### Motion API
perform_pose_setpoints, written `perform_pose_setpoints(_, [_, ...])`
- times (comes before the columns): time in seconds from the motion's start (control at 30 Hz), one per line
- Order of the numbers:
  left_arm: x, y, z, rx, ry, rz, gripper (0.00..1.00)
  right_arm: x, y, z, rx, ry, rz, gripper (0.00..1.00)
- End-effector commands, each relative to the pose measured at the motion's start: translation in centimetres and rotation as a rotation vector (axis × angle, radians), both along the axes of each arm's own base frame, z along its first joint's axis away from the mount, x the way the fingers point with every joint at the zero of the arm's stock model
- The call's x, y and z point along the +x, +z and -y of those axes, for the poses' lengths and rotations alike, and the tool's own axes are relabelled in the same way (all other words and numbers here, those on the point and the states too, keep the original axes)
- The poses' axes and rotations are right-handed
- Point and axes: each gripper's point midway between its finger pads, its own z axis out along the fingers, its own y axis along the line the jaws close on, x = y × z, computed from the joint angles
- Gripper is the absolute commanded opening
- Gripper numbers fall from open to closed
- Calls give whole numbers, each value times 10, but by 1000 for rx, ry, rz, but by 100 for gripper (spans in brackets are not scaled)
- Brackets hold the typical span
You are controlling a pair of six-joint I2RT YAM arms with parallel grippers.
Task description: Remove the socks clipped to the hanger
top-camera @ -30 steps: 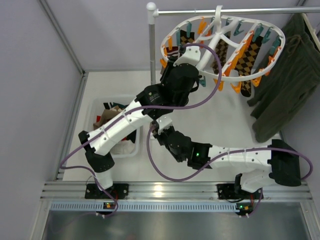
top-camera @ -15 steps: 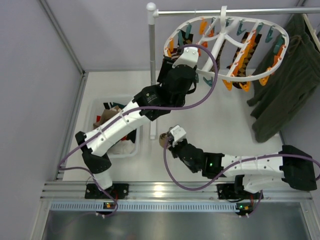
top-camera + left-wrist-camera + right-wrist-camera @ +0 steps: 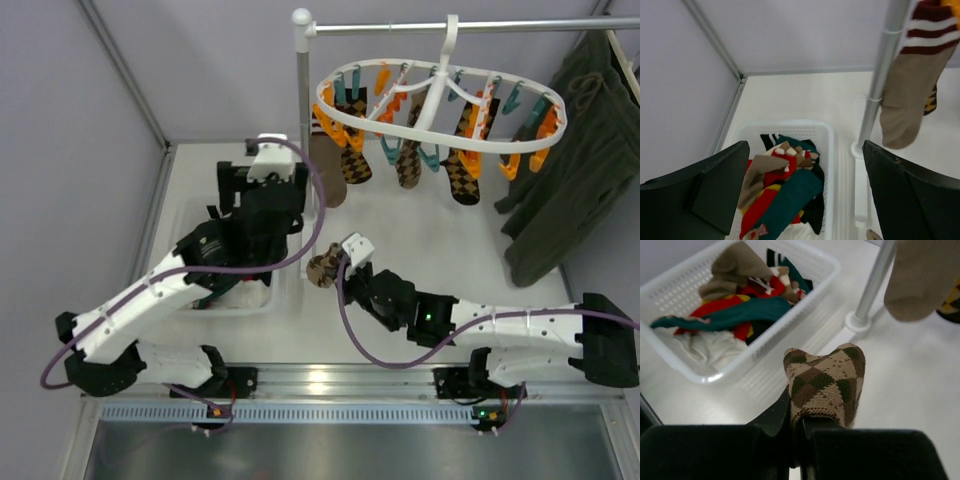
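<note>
My left gripper is to move next to the plain tan sock's lower end (image 3: 328,195) (image 3: 896,136), which is beside the grey pole, and it will close on it there.
The white oval hanger (image 3: 432,108) hangs from the rail, with several brown argyle socks (image 3: 462,175) and a plain tan sock (image 3: 327,172) clipped under it. My right gripper (image 3: 336,268) is shut on one loose argyle sock (image 3: 825,382), held low beside the basket and near the pole's foot. My left gripper (image 3: 805,200) stands wide open above the white basket (image 3: 790,125), with nothing between its fingers (image 3: 912,195). In the top view the left gripper (image 3: 262,178) sits over the basket's far end.
The basket (image 3: 190,215) holds a heap of red, teal, black and tan socks (image 3: 785,185). The grey pole (image 3: 303,130) stands just right of it on its round foot (image 3: 858,322). A dark green garment (image 3: 570,170) hangs at the far right.
My left arm pulled back from the hanger to above the basket, and its jaws opened wide. The hanger swung and now tilts down to the right. The right gripper kept the argyle sock and shifted slightly.
</note>
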Motion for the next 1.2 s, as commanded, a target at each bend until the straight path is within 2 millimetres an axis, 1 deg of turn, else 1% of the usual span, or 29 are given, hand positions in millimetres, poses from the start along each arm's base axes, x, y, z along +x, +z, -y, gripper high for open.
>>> perform_pose_setpoints(0.0, [-22,0,-56,-103,136,72,98,-1,52,-37,68,131,29,0])
perform_pose_setpoints(0.03, [-34,6,-76,-156,143,98,99,-6,51,-47,54,192,16,0])
perform_pose_setpoints(0.1, [-43,-3,-92,-173,151,101,99,-1,62,-70,52,247,15,0])
perform_pose_setpoints(0.13, [-50,0,-104,-212,142,114,98,1,64,-77,38,259,17,0])
perform_pose_setpoints(0.17, [-55,-5,-109,-219,134,105,98,9,65,-92,5,267,20,0])
perform_pose_setpoints(0.23, [-61,-8,-116,-245,106,94,98,8,67,-114,-11,329,5,0])
perform_pose_setpoints(0.27, [-64,-12,-120,-229,100,80,98,16,65,-131,-28,350,-16,0])
perform_pose_setpoints(0.33, [-68,-13,-122,-238,78,72,99,20,64,-152,-35,408,-40,0])
perform_pose_setpoints(0.4, [-74,-14,-132,-252,78,82,99,33,61,-178,-49,431,-56,0])
perform_pose_setpoints(0.43, [-76,-14,-138,-255,90,91,98,41,76,-187,-36,427,-47,0])
perform_pose_setpoints(0.47, [-80,-12,-148,-275,102,108,99,46,53,-200,-69,442,-86,0])
perform_pose_setpoints(0.5, [-82,-15,-152,-271,112,111,98,47,44,-206,-84,452,-112,0])
perform_pose_setpoints(0.53, [-84,-16,-158,-273,134,121,98,54,58,-215,-56,449,-103,3])
perform_pose_setpoints(0.57, [-86,-18,-162,-276,141,125,98,60,34,-224,-74,434,-152,12])
perform_pose_setpoints(0.6, [-87,-22,-165,-279,147,128,98,65,28,-227,-78,414,-180,35])
perform_pose_setpoints(0.67, [-88,-27,-168,-281,160,130,99,75,18,-235,-61,391,-231,46])
perform_pose_setpoints(0.7, [-88,-30,-167,-278,159,128,98,77,17,-235,-57,381,-238,54])
perform_pose_setpoints(0.73, [-87,-32,-165,-272,161,124,98,80,17,-232,-53,363,-243,72])
perform_pose_setpoints(0.8, [-86,-33,-160,-281,138,116,99,77,24,-224,-40,353,-241,81])
perform_pose_setpoints(0.83, [-85,-32,-158,-297,126,116,99,77,36,-211,-26,320,-222,92])
perform_pose_setpoints(0.9, [-84,-31,-151,-313,93,106,98,78,50,-192,-3,274,-203,95])
perform_pose_setpoints(0.93, [-83,-32,-147,-320,79,101,99,72,58,-169,9,257,-199,96])
perform_pose_setpoints(0.97, [-83,-31,-144,-329,68,99,98,72,70,-159,53,249,-177,97])
perform_pose_setpoints(1.0, [-82,-32,-137,-337,34,86,99,68,74,-146,68,241,-169,98])
perform_pose_setpoints(1.03, [-81,-33,-133,-338,19,78,99,59,75,-122,69,230,-168,99])
perform_pose_setpoints(1.07, [-80,-33,-127,-336,0,67,98,56,85,-114,107,229,-144,99])
perform_pose_setpoints(1.1, [-80,-35,-118,-342,-40,48,99,51,87,-104,110,228,-139,99])
perform_pose_setpoints(1.13, [-79,-37,-109,-351,-68,32,99,43,87,-85,110,222,-134,99])
perform_pose_setpoints(1.17, [-78,-40,-101,-366,-95,19,98,41,84,-74,107,200,-133,100])
